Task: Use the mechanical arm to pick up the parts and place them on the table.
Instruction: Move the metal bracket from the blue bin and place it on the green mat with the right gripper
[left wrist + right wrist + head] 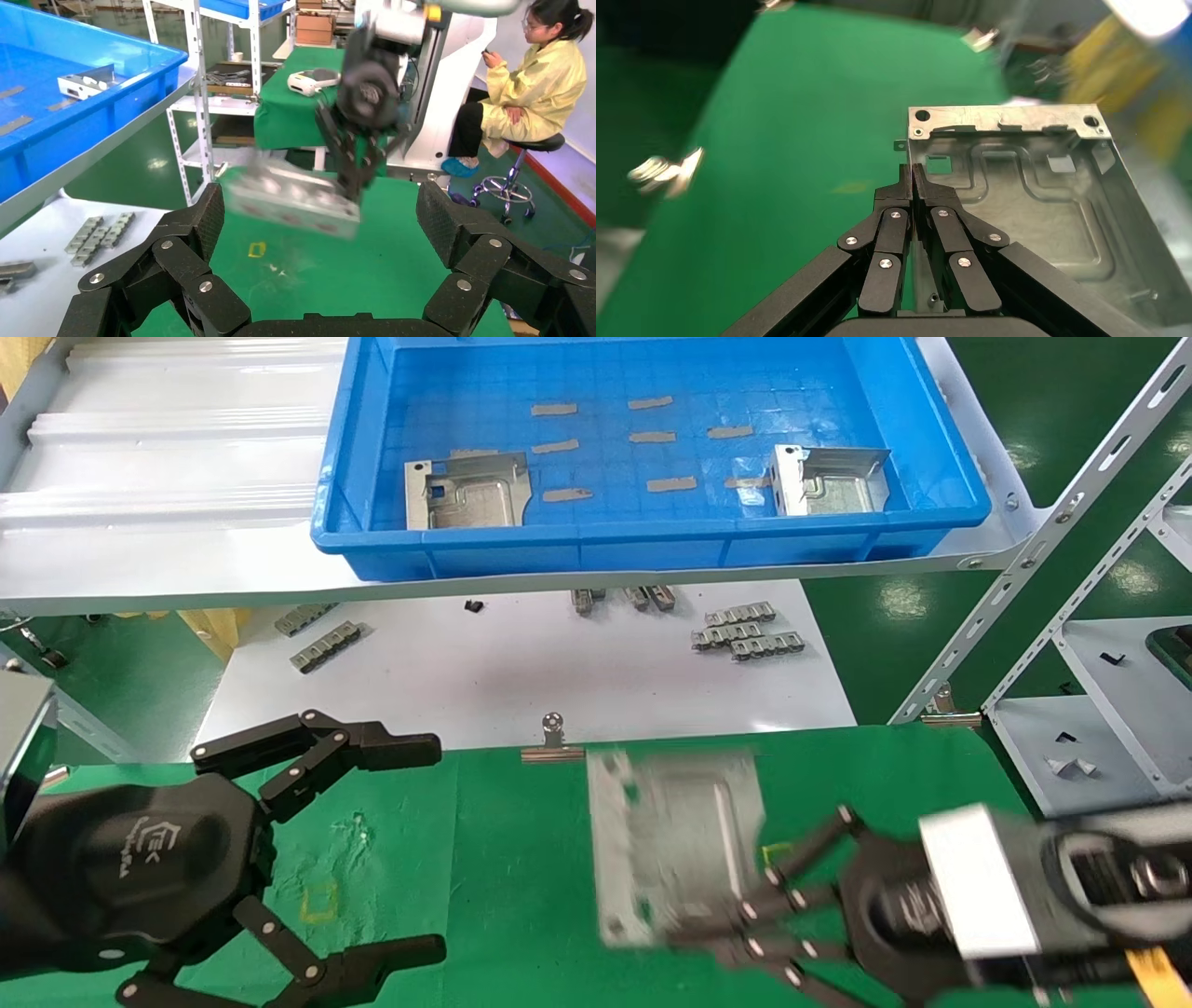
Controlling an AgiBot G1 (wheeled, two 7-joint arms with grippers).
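Note:
Next, my right gripper sets the silver metal part down over the small yellow mark on the green table (pixel 771 830).
My right gripper (pixel 778 905) is shut on the edge flange of a silver stamped metal part (pixel 670 845) and holds it well above the green table (pixel 503 896), right of centre. In the right wrist view the fingers (pixel 912 175) pinch the flange of the part (pixel 1032 203). The left wrist view shows the part (pixel 288 196) tilted, hanging from the right gripper (pixel 351 179). My left gripper (pixel 438 848) is open and empty over the table's left side; it also shows in its own view (pixel 325 232). Two more parts (pixel 468 494) (pixel 829 479) lie in the blue tray (pixel 652 537).
Grey tape strips (pixel 652 435) lie on the tray floor. Ribbed clip strips (pixel 745 635) (pixel 321 645) lie on the white sheet behind the table. A binder clip (pixel 553 738) holds the cloth's far edge. A white rack (pixel 1099 691) stands at right. A seated person (pixel 534 77) is beyond the table.

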